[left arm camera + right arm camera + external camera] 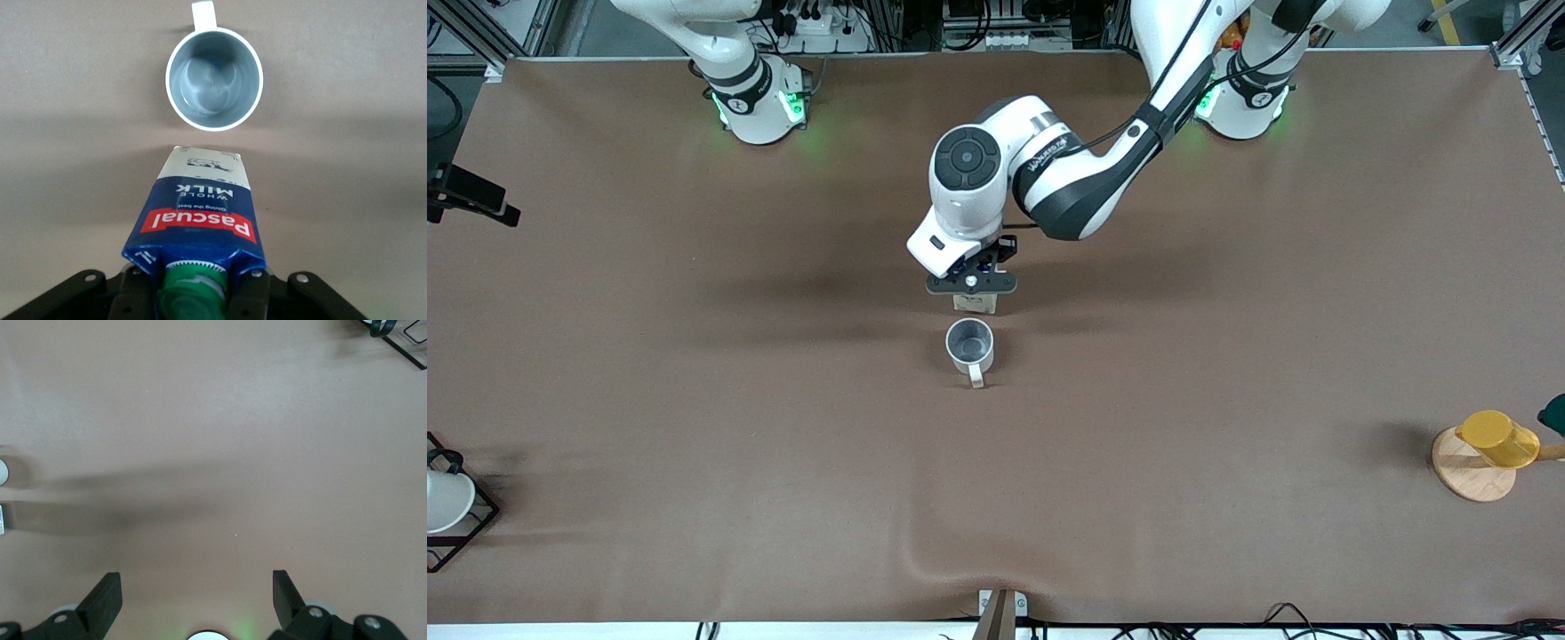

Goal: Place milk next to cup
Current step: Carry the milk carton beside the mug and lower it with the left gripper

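Note:
Next, my left gripper sets the milk down on the table [973, 322] [211, 147], against the side of the cup opposite the cup's handle.
The milk [200, 213], a dark blue carton with a green cap and a red-white label, is held at its top by my left gripper [197, 287], which is shut on it. In the front view the gripper [971, 283] hides most of the carton [976, 305]. The carton is upright, at or just above the table, beside the cup and farther from the front camera. The cup [969, 346] is a white mug with a grey inside and stands empty, with a small gap between it [213, 79] and the carton. My right gripper [197, 593] is open and empty over bare table.
A yellow cup [1498, 438] lies on a round wooden stand [1474, 476] near the left arm's end. A black wire rack [463, 524] with a white object stands at the right arm's end; a corner of it shows in the right wrist view [400, 337].

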